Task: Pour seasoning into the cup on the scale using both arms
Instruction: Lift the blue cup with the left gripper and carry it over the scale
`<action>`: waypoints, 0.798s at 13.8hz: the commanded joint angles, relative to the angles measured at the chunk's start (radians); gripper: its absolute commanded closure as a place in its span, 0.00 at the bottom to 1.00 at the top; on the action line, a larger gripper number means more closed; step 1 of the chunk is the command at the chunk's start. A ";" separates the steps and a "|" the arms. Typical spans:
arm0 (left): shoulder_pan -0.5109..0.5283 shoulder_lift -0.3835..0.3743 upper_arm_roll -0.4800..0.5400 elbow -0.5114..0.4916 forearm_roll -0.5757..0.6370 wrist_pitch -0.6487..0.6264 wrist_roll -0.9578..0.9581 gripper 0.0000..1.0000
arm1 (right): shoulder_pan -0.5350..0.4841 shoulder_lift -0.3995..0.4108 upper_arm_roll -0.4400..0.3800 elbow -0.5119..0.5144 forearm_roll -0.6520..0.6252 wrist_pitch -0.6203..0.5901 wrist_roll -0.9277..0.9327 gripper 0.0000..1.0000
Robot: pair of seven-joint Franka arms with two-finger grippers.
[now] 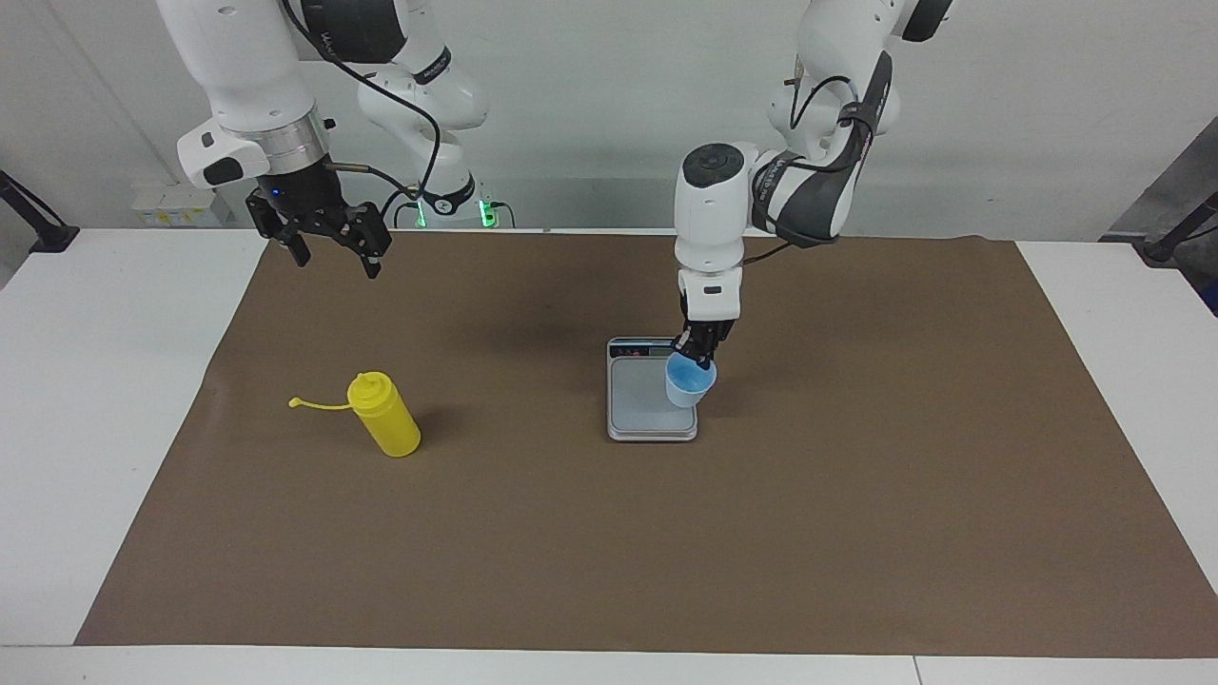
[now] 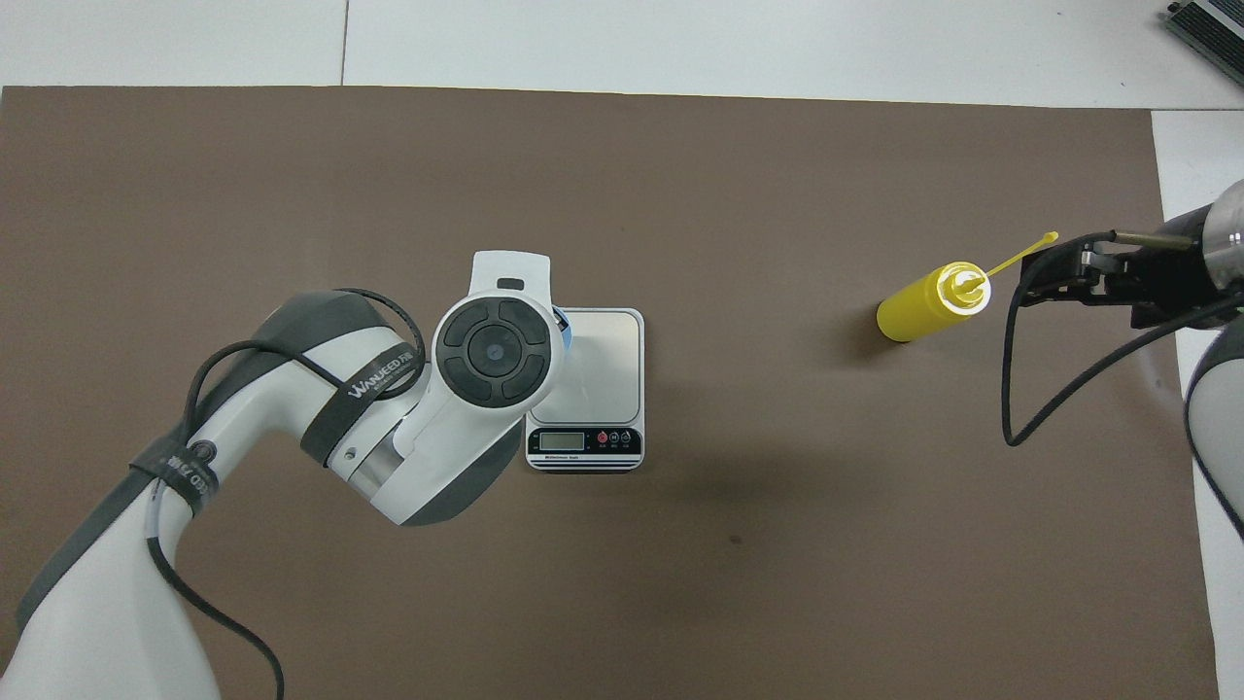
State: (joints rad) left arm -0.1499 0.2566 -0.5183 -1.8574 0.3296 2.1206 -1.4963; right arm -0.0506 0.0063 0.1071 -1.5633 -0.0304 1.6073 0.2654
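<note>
Next, my left gripper releases the light-blue cup on the plate of the silver scale, at the end (image 2: pixel 562 329) opposite the scale's display.
The seasoning bottle (image 1: pixel 383 415) (image 2: pixel 931 303) is yellow and stands upright on the brown mat toward the right arm's end, its cap strap sticking out. The silver scale (image 1: pixel 642 395) (image 2: pixel 603 360) sits mid-mat, with its display nearer the robots. My left gripper (image 1: pixel 700 352) is shut on the rim of the light-blue cup (image 1: pixel 690 381) and holds it over the scale's edge at the left arm's end. In the overhead view the left wrist hides all but a sliver of the cup (image 2: pixel 566 336). My right gripper (image 1: pixel 338 262) (image 2: pixel 1030 277) hangs open and empty in the air, over the mat's edge at the right arm's end.
A brown mat (image 1: pixel 856 533) covers most of the white table (image 1: pixel 95 381). Black cables trail from both arms. A dark clamp arm (image 1: pixel 29 219) stands at the table's corner at the right arm's end.
</note>
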 commanded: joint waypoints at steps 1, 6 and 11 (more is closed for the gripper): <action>-0.016 0.044 -0.009 0.040 0.051 -0.001 -0.062 1.00 | -0.015 -0.022 0.008 -0.023 0.014 -0.004 -0.022 0.00; -0.030 0.099 -0.009 0.101 0.092 -0.010 -0.125 1.00 | -0.015 -0.022 0.008 -0.021 0.014 -0.004 -0.023 0.00; -0.030 0.101 -0.009 0.101 0.103 -0.010 -0.131 1.00 | -0.015 -0.022 0.006 -0.023 0.014 -0.004 -0.022 0.00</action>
State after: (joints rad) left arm -0.1647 0.3401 -0.5337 -1.7804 0.4055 2.1244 -1.6029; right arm -0.0506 0.0063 0.1071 -1.5633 -0.0304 1.6073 0.2654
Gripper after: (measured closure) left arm 0.960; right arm 0.000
